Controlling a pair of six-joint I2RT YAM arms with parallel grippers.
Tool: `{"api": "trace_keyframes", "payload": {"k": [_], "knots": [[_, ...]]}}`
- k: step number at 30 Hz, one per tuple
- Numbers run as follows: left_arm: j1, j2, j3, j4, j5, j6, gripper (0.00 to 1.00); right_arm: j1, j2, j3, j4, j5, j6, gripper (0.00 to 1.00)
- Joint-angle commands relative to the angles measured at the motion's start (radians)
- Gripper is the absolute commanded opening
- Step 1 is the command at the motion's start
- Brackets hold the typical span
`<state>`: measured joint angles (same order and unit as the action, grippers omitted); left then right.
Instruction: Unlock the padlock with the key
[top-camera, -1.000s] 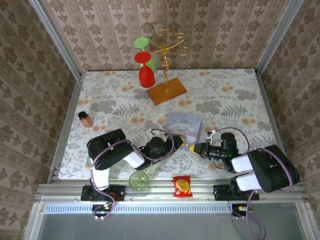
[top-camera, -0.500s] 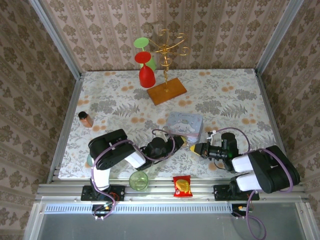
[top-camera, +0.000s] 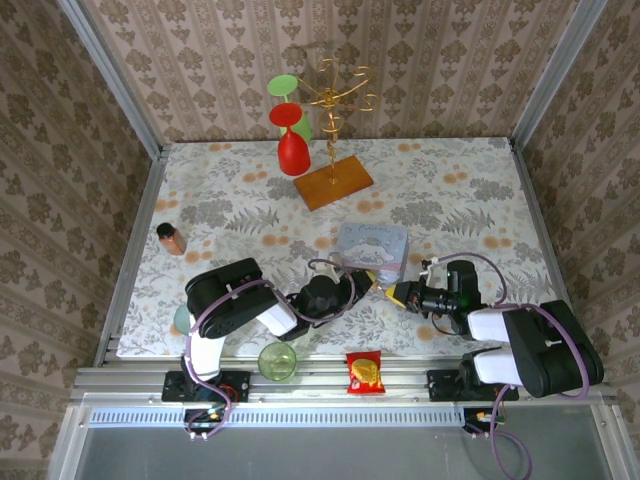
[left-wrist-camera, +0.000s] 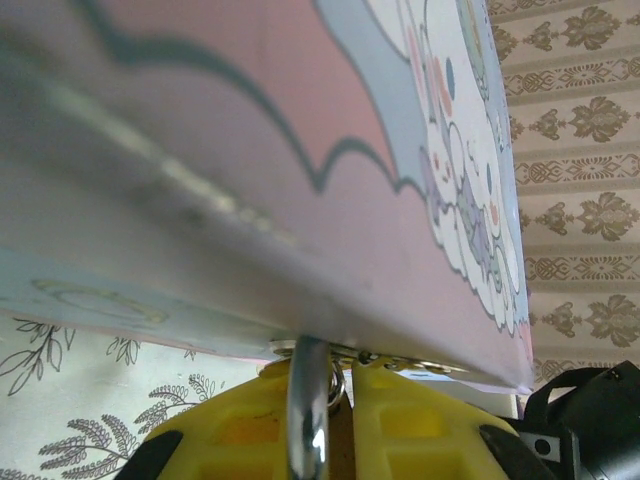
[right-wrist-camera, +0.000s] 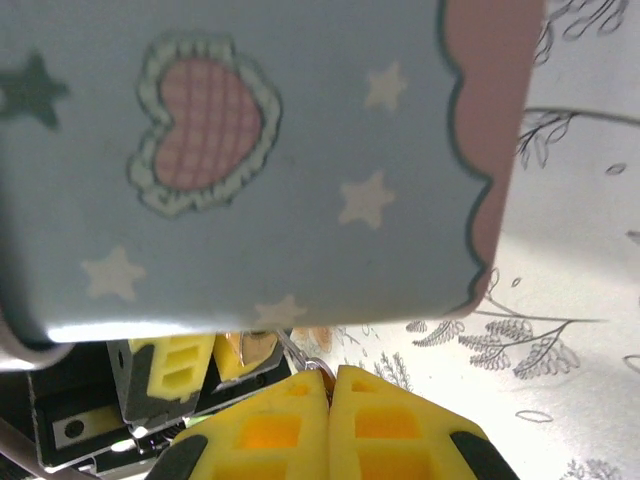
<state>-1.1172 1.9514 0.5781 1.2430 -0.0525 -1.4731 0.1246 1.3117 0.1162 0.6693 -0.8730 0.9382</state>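
My right gripper needs to open, back away and pick up the key from the key's near side (right-wrist-camera: 319, 370), because the end of the tin box crowds it at the key.
The pastel tin box (top-camera: 372, 245) lies at the table's near middle, and both grippers meet at its front edge. In the left wrist view the padlock's silver shackle (left-wrist-camera: 306, 420) hangs from the box's hasp, and my left gripper (left-wrist-camera: 340, 378) is shut on the padlock. From the right wrist, the brass padlock (right-wrist-camera: 245, 352) shows between the left arm's yellow fingers (right-wrist-camera: 178, 372) under the box (right-wrist-camera: 250, 150). My right gripper (right-wrist-camera: 331, 378) is shut on the thin silver key (right-wrist-camera: 296, 352), whose tip points at the padlock. Seen from above, the left gripper (top-camera: 366, 284) and right gripper (top-camera: 392, 292) almost touch.
A gold wire rack (top-camera: 335, 100) on a wooden base stands at the back with a red glass (top-camera: 292, 150). A small brown bottle (top-camera: 171, 239) stands at the left. A green cup (top-camera: 278, 361) and a red snack packet (top-camera: 365, 371) lie at the near edge.
The right gripper has shifted slightly right and up, staying at the box's front edge. The left arm has edged a little to the right. Both grips are unchanged.
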Motion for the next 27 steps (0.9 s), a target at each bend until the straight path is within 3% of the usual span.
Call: {"api": "trace_keyframes", "payload": {"k": [1, 8, 11, 20, 24, 27], "knots": [[-0.047, 0.022, 0.038, 0.052, 0.115, -0.027, 0.0, -0.01, -0.015, 0.065, 0.033, -0.01, -0.002, 0.0], [-0.059, 0.062, 0.067, 0.055, 0.109, -0.05, 0.0, 0.012, -0.056, 0.04, 0.047, 0.011, 0.045, 0.0], [-0.056, 0.062, 0.078, 0.052, 0.099, -0.045, 0.0, 0.048, -0.133, -0.013, 0.025, 0.077, 0.073, 0.0], [-0.061, 0.073, 0.11, 0.039, 0.11, -0.035, 0.0, 0.098, -0.548, 0.012, -0.447, 0.349, -0.058, 0.0], [-0.058, 0.084, 0.094, 0.037, 0.09, -0.027, 0.14, 0.111, -0.513, -0.041, -0.367, 0.345, -0.049, 0.0], [-0.059, 0.096, 0.099, 0.038, 0.086, -0.022, 0.2, 0.193, -0.451, -0.032, -0.325, 0.398, -0.064, 0.0]]}}
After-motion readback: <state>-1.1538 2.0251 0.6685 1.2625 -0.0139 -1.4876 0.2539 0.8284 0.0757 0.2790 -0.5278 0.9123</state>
